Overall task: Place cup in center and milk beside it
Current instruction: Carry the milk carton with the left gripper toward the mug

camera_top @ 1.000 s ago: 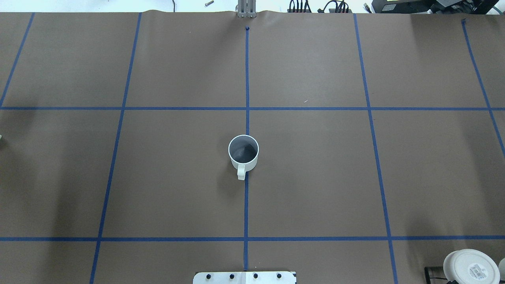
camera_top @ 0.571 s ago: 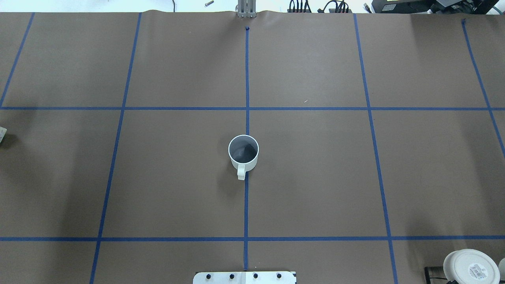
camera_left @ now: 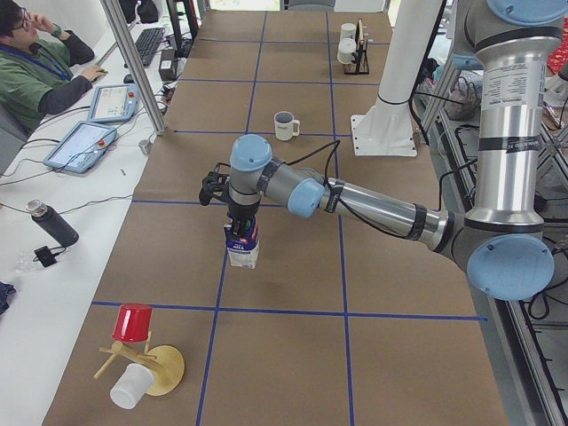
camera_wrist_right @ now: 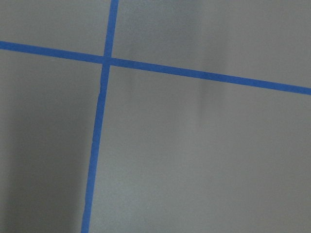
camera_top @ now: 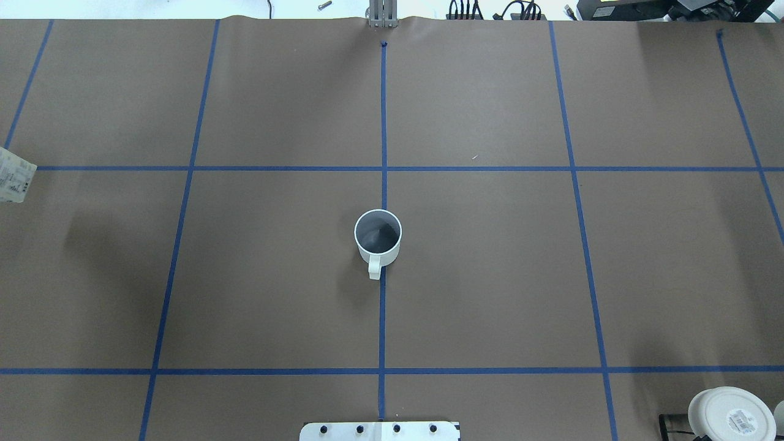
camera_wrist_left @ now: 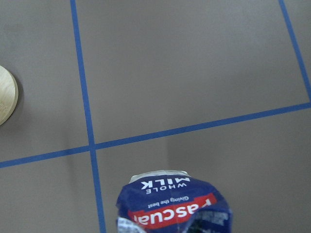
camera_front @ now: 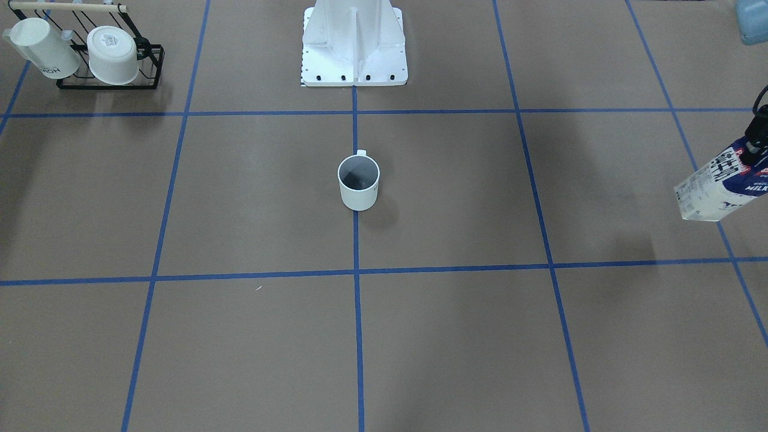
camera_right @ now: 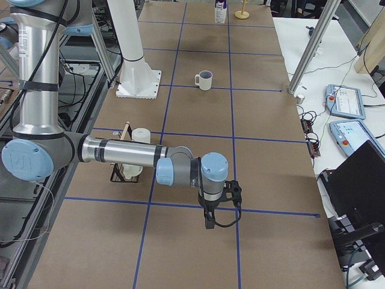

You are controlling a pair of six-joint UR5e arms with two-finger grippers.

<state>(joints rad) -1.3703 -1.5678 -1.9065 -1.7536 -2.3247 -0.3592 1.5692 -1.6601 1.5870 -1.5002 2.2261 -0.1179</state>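
Observation:
I should set the milk, which hangs tilted above the table, down with my left gripper on the table (camera_front: 406, 198) next to the cup, facing away from the black rack.
The cup (camera_top: 378, 236), a small white mug with a dark inside, stands upright on the centre tape line, its handle toward the robot base; it also shows in the front view (camera_front: 359, 183). The milk (camera_front: 720, 180), a blue and white carton, hangs tilted above the table at my far left. My left gripper (camera_left: 239, 220) is shut on its top. The carton fills the bottom of the left wrist view (camera_wrist_left: 172, 204), and only its corner shows in the overhead view (camera_top: 15, 177). My right gripper (camera_right: 210, 220) hangs low over bare paper; I cannot tell if it is open or shut.
A black rack (camera_front: 108, 84) with two white mugs stands near the robot's right side. The white robot base (camera_front: 354, 42) is at the table's near-robot edge. A wooden stand with a red cup (camera_left: 133, 321) lies at the left end. An operator (camera_left: 27, 62) sits beside the table.
The milk carton has come further into the overhead view at its left edge and moved toward the far side. The cup has not moved.

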